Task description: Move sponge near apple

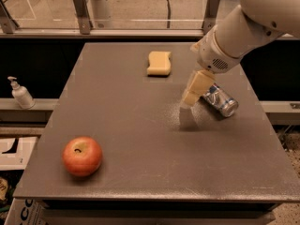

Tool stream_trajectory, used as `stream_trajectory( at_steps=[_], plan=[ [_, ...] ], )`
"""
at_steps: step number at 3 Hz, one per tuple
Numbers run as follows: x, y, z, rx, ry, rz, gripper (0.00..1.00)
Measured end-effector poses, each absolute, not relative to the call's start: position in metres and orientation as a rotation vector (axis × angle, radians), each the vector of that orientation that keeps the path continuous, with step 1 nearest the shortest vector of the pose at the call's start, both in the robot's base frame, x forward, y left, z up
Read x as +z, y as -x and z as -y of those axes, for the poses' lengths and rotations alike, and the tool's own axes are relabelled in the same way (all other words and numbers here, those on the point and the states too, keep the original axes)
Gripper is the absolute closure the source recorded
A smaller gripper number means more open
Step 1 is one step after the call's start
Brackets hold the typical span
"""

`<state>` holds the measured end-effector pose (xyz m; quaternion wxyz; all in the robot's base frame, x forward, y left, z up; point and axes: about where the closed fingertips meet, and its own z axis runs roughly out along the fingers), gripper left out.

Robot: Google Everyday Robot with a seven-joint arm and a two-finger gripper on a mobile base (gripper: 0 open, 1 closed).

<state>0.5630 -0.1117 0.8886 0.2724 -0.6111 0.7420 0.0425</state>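
My gripper goes to the pale yellow sponge next and closes on the sponge's near end point(162, 70), which is the one toward the drink can.
The pale yellow sponge point(159, 63) lies flat at the far middle of the dark table point(140, 172). The red-orange apple point(82, 156) sits at the near left of the table, stem dimple up. My gripper point(191, 97) hangs from the white arm point(243, 27) that reaches in from the upper right. It hovers above the table, to the right of and nearer than the sponge, and touches neither the sponge nor the apple. It holds nothing.
A silver-and-blue drink can point(220, 101) lies on its side just right of the gripper. A white pump bottle point(21, 93) stands on a ledge left of the table. A railing with metal posts point(80, 6) runs behind the table.
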Motion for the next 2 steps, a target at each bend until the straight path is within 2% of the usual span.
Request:
stream_trajectory(
  at_steps=[2],
  plan=[
    [0.8829,-0.5661,0.1122,0.143,1.609,-1.997,0.00]
  ],
)
